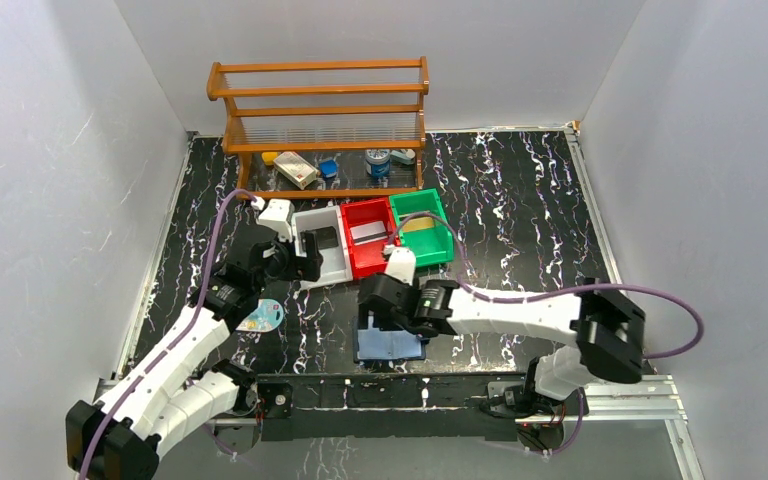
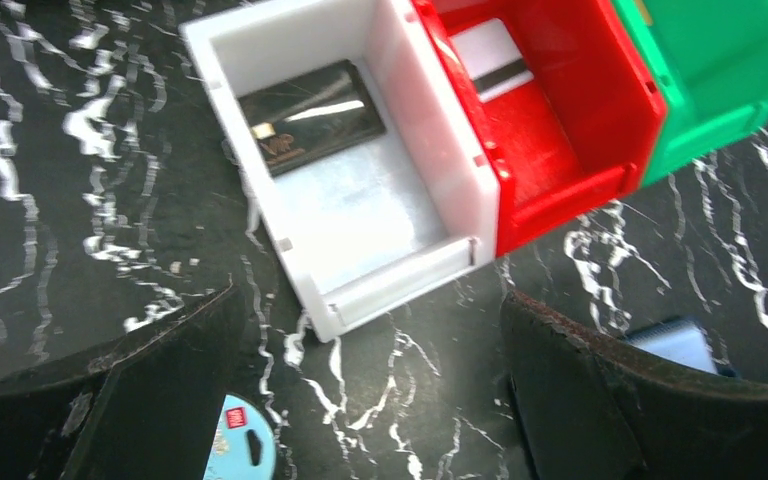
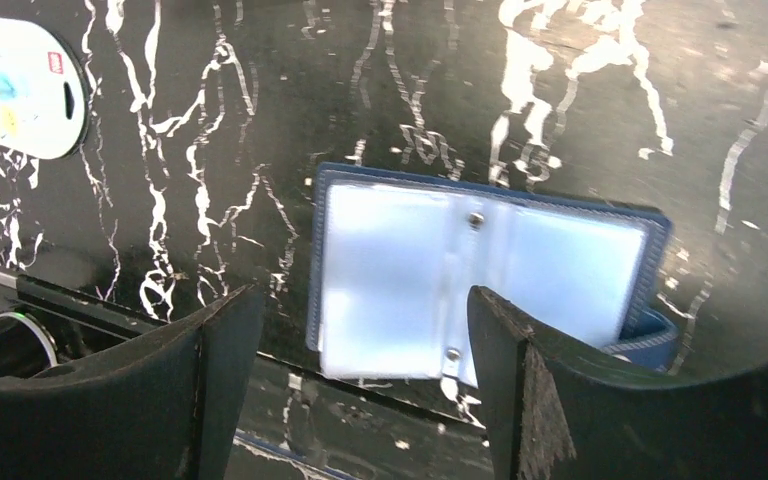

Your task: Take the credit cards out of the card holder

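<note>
Next, my right gripper turns the page by its free edge (image 3: 636,278) while my left gripper steadies the card holder, because the card holder's open sleeves look empty.
The card holder (image 1: 390,346) lies open on the table near the front edge, its light blue inner faces up; it fills the middle of the right wrist view (image 3: 480,275). My right gripper (image 1: 385,318) hovers just above it, open and empty (image 3: 360,330). A black card (image 2: 310,116) lies in the white bin (image 2: 260,215). A white card with a dark stripe (image 2: 490,60) lies in the red bin (image 2: 570,190). My left gripper (image 1: 298,262) is open and empty (image 2: 370,380) over bare table in front of the white bin.
A green bin (image 1: 434,250) stands right of the red one, something tan inside. A white oval packet (image 1: 261,319) lies left of the card holder. A wooden rack (image 1: 318,125) with small items stands at the back. The table's front edge is close below the card holder.
</note>
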